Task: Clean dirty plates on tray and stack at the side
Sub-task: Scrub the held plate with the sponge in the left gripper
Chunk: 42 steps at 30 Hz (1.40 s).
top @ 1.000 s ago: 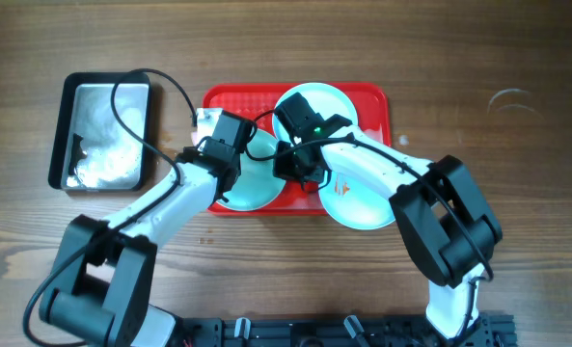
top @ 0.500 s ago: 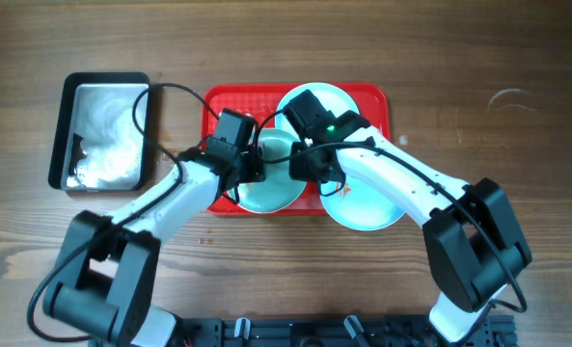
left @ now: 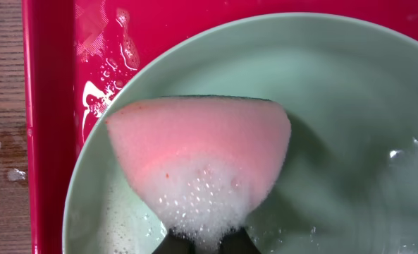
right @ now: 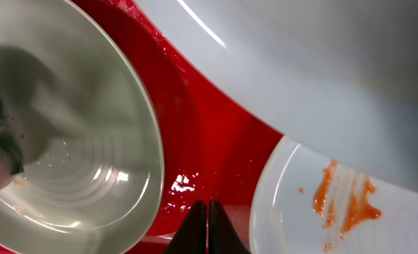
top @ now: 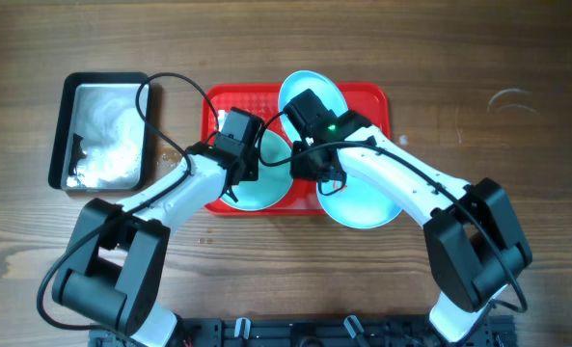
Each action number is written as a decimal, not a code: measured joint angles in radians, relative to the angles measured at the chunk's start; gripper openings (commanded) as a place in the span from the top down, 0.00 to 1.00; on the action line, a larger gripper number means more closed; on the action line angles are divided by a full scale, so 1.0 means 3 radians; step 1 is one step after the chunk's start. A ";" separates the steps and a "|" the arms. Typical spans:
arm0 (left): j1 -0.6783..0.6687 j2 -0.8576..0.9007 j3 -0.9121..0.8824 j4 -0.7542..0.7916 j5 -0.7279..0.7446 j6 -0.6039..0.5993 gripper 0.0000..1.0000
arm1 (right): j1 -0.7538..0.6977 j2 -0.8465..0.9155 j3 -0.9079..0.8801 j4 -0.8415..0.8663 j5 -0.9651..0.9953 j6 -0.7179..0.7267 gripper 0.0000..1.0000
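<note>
The fingers of my right gripper are shut over the tray's bottom next to the sponge's plate, so they should open and pinch that plate's rim point(right: 161, 168) to hold it steady for scrubbing.
The red tray point(top: 374, 94) holds three pale turquoise plates. My left gripper point(top: 250, 164) is shut on a pink foamy sponge point(left: 201, 148) and presses it onto the left plate point(top: 266, 195), which fills the left wrist view point(left: 349, 106). My right gripper point(top: 322, 179) is shut and empty, with its fingertips point(right: 207, 212) low over the wet tray floor point(right: 209, 141) between the left plate point(right: 75, 141) and a plate with orange smears point(right: 335, 204). That smeared plate point(top: 363, 207) overhangs the tray's near edge. A third plate point(top: 310, 85) sits at the tray's far edge.
A black-rimmed metal tin point(top: 59, 135) with white foam inside stands on the wooden table left of the tray. Cables run from both arms over the tray's left half. Water drops lie on the tray's left part point(left: 50, 106).
My left gripper has moved right with the sponge, and the left plate has shifted right. My right gripper has moved slightly right. The far plate now looks narrower and sits further back.
</note>
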 measured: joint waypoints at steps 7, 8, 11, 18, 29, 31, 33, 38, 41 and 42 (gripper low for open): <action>0.0000 -0.0215 -0.0083 -0.0189 -0.0043 0.0010 0.96 | 0.0000 0.0000 0.0000 0.0000 -0.0106 -0.0067 0.52; 0.0000 -0.0235 -0.0083 -0.0187 -0.0043 0.0009 0.96 | 0.0000 0.0000 0.0000 0.0004 -0.0175 -0.0086 0.51; 0.0000 -0.0256 -0.0083 -0.0189 -0.0042 0.0009 0.96 | 0.0000 0.0000 0.0000 0.0004 -0.0334 -0.0106 0.51; 0.0003 -0.0256 -0.0083 -0.0188 -0.0041 -0.0006 0.96 | 0.0045 0.0177 0.0001 0.0156 -0.0516 0.0058 0.64; 0.0003 -0.0256 -0.0083 -0.0188 -0.0033 -0.0095 0.96 | 0.0057 0.0441 0.0001 0.0337 -0.0539 0.0615 0.96; 0.0003 -0.0256 -0.0083 -0.0189 -0.0033 -0.0095 0.96 | 0.0057 0.0445 0.0001 0.0379 -0.0539 0.0641 0.96; 0.0003 -0.0256 -0.0083 -0.0191 -0.0031 -0.0097 0.96 | 0.0057 0.0456 0.0001 0.0395 -0.0542 0.0651 0.96; 0.0003 -0.0256 -0.0083 -0.0256 -0.0005 -0.0097 0.96 | 0.0056 0.0460 0.0004 0.0394 -0.0552 0.0674 0.96; 0.0003 -0.0256 -0.0083 -0.0304 0.0031 -0.0098 0.96 | 0.0056 0.0460 0.0004 0.0393 -0.0553 0.0690 0.96; 0.0003 -0.0256 -0.0083 -0.0320 0.0080 -0.0106 0.96 | 0.0056 0.0460 0.0004 0.0393 -0.0553 0.0701 0.96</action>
